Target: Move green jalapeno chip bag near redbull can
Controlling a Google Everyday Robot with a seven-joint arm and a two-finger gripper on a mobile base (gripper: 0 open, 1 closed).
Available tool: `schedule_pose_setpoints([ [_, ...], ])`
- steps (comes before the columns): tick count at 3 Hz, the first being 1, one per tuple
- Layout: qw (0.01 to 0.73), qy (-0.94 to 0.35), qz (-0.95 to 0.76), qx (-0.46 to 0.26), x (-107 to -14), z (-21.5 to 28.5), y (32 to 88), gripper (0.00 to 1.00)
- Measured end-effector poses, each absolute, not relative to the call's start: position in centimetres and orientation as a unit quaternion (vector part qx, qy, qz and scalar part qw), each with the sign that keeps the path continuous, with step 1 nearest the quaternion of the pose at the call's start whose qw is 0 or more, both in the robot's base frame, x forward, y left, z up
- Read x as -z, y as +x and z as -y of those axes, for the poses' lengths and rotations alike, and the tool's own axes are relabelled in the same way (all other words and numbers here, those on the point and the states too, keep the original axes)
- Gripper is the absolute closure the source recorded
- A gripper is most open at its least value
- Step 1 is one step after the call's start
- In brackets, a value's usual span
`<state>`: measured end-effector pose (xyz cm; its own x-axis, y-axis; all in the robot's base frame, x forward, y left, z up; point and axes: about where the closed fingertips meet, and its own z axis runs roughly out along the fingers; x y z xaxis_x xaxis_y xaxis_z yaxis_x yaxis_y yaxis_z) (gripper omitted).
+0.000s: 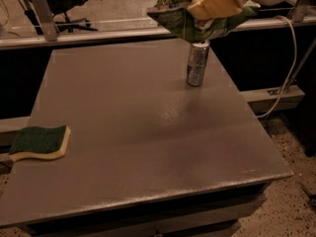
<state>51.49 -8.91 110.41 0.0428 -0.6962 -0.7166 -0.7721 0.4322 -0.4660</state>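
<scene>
The robot will set the green jalapeno chip bag down with its gripper close beside the redbull can, toward the white cable (216,88).
The green jalapeno chip bag (190,21) is crumpled, light green with white print, and hangs in the air at the top of the camera view. My gripper (217,1) is shut on the bag from above, with a tan finger (210,4) pressed against it. The redbull can (197,63), slim and silver-blue, stands upright on the far right part of the grey table (133,132). The bag is held high up, nearer the camera than the can, its lower edge just overlapping the can's top in the view.
A dark-green and yellow sponge (39,142) lies at the table's left edge. A white cable (289,63) hangs off the right side. A metal rail (89,33) runs behind the table, with a chair base beyond it.
</scene>
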Motion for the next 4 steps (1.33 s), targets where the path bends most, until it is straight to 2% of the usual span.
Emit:
schedule_pose_setpoints([
  [2, 0.484, -0.516, -0.707, -0.012, -106.3, 18.4, 50.9, 1.00],
  [4, 0.477, -0.516, -0.711, -0.038, -99.2, 22.0, 54.3, 1.00],
])
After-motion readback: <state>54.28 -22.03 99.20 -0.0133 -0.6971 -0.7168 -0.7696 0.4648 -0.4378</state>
